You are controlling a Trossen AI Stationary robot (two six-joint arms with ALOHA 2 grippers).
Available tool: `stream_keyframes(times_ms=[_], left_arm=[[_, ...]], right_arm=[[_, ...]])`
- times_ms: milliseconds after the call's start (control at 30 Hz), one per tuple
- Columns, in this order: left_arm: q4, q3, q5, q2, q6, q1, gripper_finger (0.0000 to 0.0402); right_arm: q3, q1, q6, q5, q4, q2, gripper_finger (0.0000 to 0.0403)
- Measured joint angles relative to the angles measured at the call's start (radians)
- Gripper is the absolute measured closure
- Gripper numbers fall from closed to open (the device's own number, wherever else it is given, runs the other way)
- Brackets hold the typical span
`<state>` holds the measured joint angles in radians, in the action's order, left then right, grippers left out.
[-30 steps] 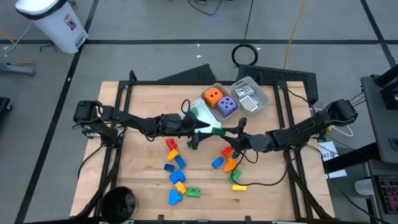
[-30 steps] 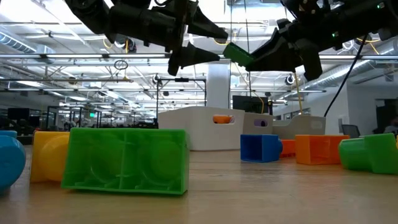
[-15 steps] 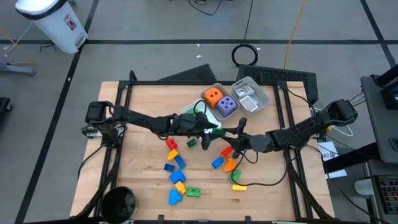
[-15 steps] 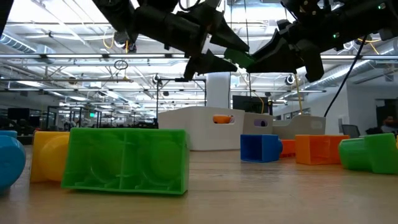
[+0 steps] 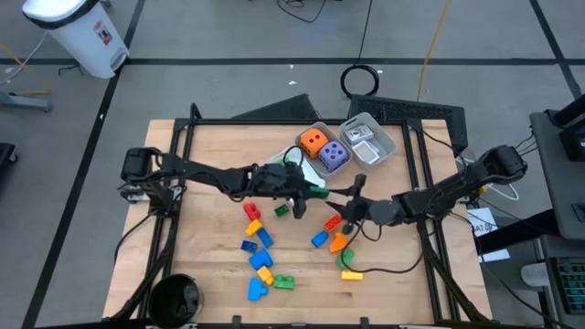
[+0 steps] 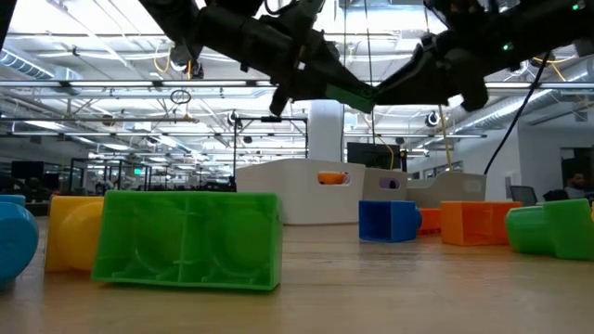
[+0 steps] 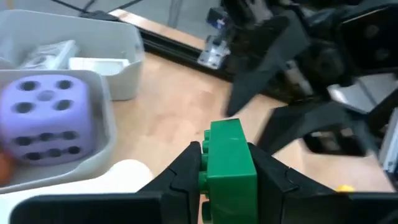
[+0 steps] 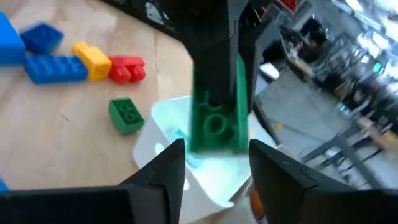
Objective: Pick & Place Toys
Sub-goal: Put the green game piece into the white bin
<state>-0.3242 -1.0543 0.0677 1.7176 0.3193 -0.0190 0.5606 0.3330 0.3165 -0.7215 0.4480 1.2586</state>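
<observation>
I need to release the green brick with my left gripper inside the white tray (image 5: 297,174) just in front of the dice tray. The brick is held above the table's middle now.
A green brick (image 5: 316,193) is held above the table's middle, over a white tray (image 8: 205,174). My left gripper (image 5: 307,191) reaches in from the table's left and is shut on it; the brick also shows in the left wrist view (image 7: 229,162). My right gripper (image 5: 336,197) faces it from the table's right, open, with one finger on either side of the brick's free end (image 8: 214,134). I cannot tell whether those fingers touch it. The orange die (image 5: 313,141) and the purple die (image 5: 333,155) sit in a white tray at the back. My left gripper pinches the green brick's studded top and its underside (image 7: 214,177) between its two fingers. The fingers come in roughly level from the table's left and lie along the brick. The brick is lifted clear and sticks out past the fingertips toward my right gripper (image 6: 351,95).
Loose bricks lie on the table near the front: red (image 5: 251,212), small green (image 5: 282,209), blue (image 5: 260,236), yellow (image 5: 263,271), green (image 5: 284,282), orange (image 5: 338,242). An opaque light grey tray with white items (image 5: 367,140) stands at the back right, beside the dice tray.
My left gripper has moved toward the table's right, up to the green brick held out by my right gripper, and has closed its fingers on it. The brick has stayed at about the same height above the table.
</observation>
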Motion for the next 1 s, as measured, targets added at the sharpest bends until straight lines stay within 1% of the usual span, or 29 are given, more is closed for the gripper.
stream_keyframes(times_ms=[167,333,433,567,667,733,800,867,933,1000], left_arm=[[-0.023,0.05,0.02,-0.042,-0.011,-0.033,0.0305],[-0.022,0.127,0.03,-0.051,0.032,-0.09,0.0305],[-0.027,0.167,0.03,-0.051,0.061,-0.122,0.0305],[-0.029,0.212,0.041,-0.051,0.089,-0.163,0.0305],[-0.031,0.236,0.1,-0.051,0.117,-0.186,0.0305],[-0.034,0.254,0.145,-0.05,0.125,-0.194,0.0305],[-0.029,0.266,0.169,-0.049,0.127,-0.198,0.0305],[-0.027,0.269,0.17,-0.049,0.137,-0.198,0.0288],[-0.025,0.269,0.171,-0.049,0.14,-0.196,0.0247],[-0.024,0.269,0.17,-0.049,0.137,-0.192,0.0199]], right_arm=[[0.0,0.016,-0.144,-0.006,-0.14,-0.102,0.0242],[0.0,0.016,-0.235,-0.007,-0.287,-0.188,0.0244],[0.0,0.016,-0.28,0.023,-0.351,-0.214,0.0247],[0.0,0.016,-0.309,0.094,-0.386,-0.223,0.0247],[0.0,0.016,-0.307,0.143,-0.384,-0.222,0.0248],[0.0,0.015,-0.307,0.151,-0.386,-0.222,0.0248],[0.0,0.015,-0.308,0.15,-0.386,-0.222,0.0247],[0.0,0.015,-0.319,0.15,-0.394,-0.222,0.0245],[0.0,0.016,-0.369,0.151,-0.428,-0.222,0.0243],[0.0,0.016,-0.422,0.185,-0.488,-0.222,0.0239]])
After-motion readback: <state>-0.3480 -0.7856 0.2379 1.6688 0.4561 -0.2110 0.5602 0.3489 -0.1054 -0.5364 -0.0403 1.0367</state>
